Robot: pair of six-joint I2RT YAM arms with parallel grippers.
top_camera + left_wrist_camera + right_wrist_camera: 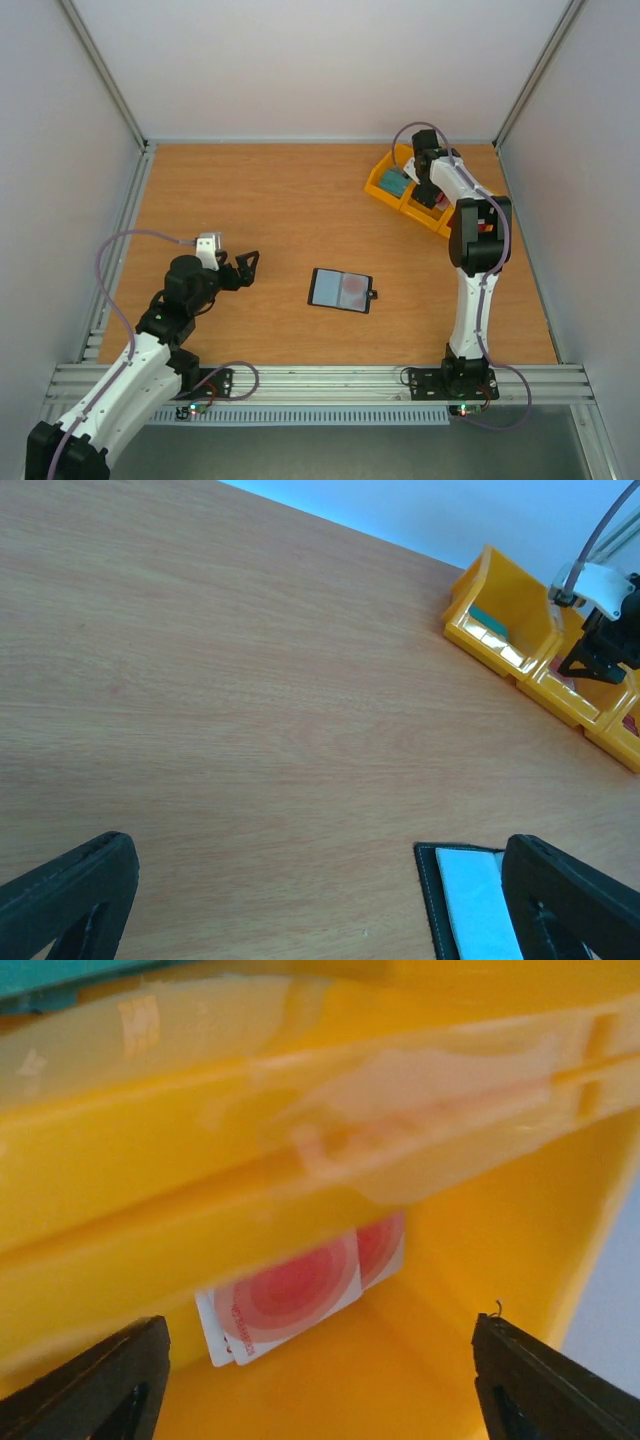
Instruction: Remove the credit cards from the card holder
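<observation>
My left gripper should next move over to the card holder and then close on the outer edge of its blue half [312, 287] [428, 908], opposite the reddish card.
The card holder [340, 290] lies open and flat on the table, with a reddish card [353, 291] showing in its right half. Its dark corner [432, 885] shows in the left wrist view. My left gripper [245, 268] is open and empty, a short way left of it [320, 910]. My right gripper [428, 195] is open and empty over the middle compartment of the yellow tray [382, 186]. In the right wrist view the gripper [320, 1380] hangs above two overlapping red credit cards [290, 1295] lying in that compartment.
The yellow tray [480, 590] stands at the back right; a teal object [395, 183] lies in its left compartment. Tray walls [300, 1160] surround the right gripper. Grey walls and metal rails bound the wooden table.
</observation>
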